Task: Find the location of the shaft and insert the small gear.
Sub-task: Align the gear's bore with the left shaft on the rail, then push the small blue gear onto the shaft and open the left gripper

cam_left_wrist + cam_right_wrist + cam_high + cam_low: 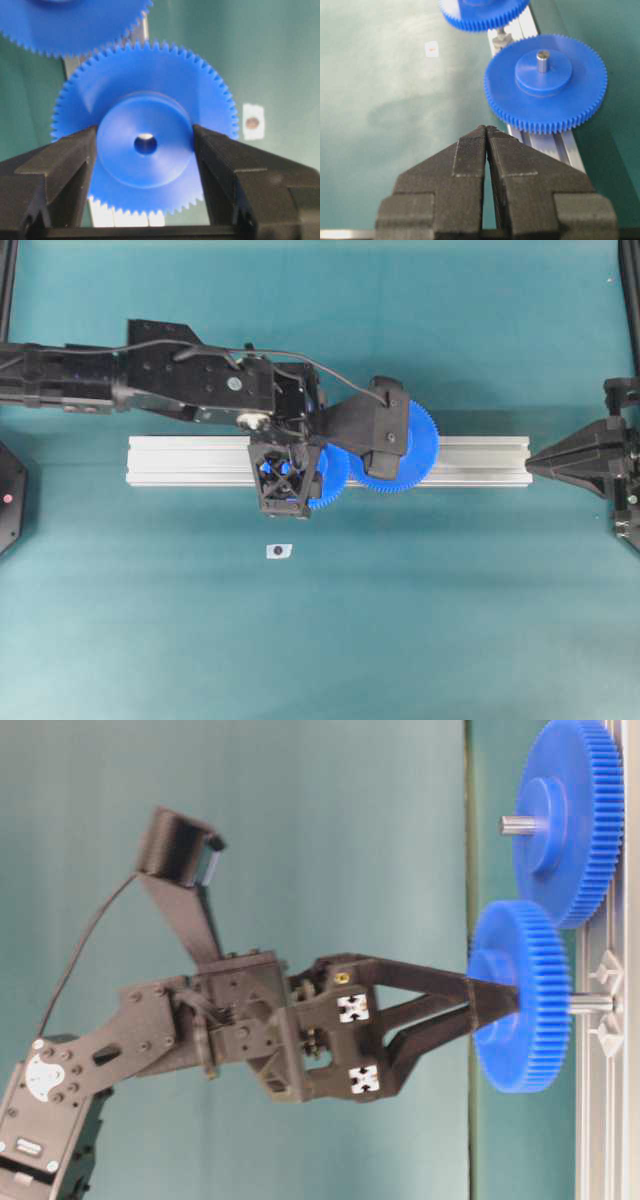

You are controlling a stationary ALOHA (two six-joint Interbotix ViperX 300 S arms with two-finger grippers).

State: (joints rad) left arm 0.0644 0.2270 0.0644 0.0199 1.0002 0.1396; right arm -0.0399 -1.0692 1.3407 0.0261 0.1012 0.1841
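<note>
Next, my left gripper lets go of the small gear on the aluminium bar's shaft [304, 463] [145, 138], with its teeth against the larger blue gear.
My left gripper [145, 129] is shut on the raised hub of the small gear [145, 165], one black finger [75, 160] on each side. The gear is a blue toothed wheel with a dark centre hole. In the table-level view the small gear [520, 995] hangs just off the aluminium rail [600, 1120]. The shaft [592, 1003], a short silvery pin, spans the gap between them, in line with the gear's hub. In the right wrist view the shaft [500, 36] stands under the small gear [482, 12]. My right gripper [486, 129] is shut and empty, off the rail's right end [540, 460].
The larger blue gear [545, 82] sits on the rail [555, 145] with a grey pin [542, 60] through its hub, its teeth close beside the small gear's. A tiny white tag with a dark dot [278, 551] lies on the teal table in front of the rail.
</note>
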